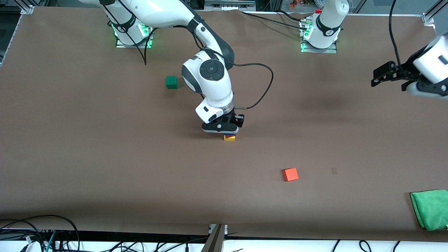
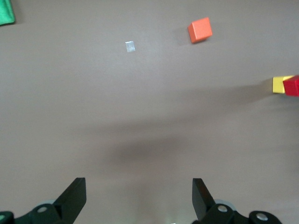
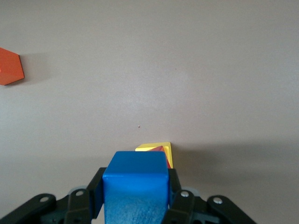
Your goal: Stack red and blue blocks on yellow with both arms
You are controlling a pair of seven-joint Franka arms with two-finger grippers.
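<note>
Next, I release the blue cube from my right gripper on top of the red cube [image 1: 229, 133], above the yellow cube.
The yellow cube [image 1: 229, 138] sits mid-table with the red cube [image 1: 231, 134] on top of it; both also show in the left wrist view, yellow [image 2: 278, 85] and red [image 2: 292, 86]. My right gripper [image 1: 228, 133] is shut on the blue cube [image 3: 135, 186] and holds it right over the red cube [image 3: 161, 150] and yellow cube [image 3: 159, 146]; I cannot tell whether blue touches red. My left gripper [image 1: 386, 75] is open and empty, up in the air over the left arm's end of the table, and its fingertips [image 2: 77, 189] frame bare table.
An orange-red cube [image 1: 290, 174] lies nearer the front camera than the stack, toward the left arm's end. A dark green cube [image 1: 171, 82] lies toward the right arm's base. A green cloth [image 1: 430, 209] lies at the table's front corner on the left arm's end.
</note>
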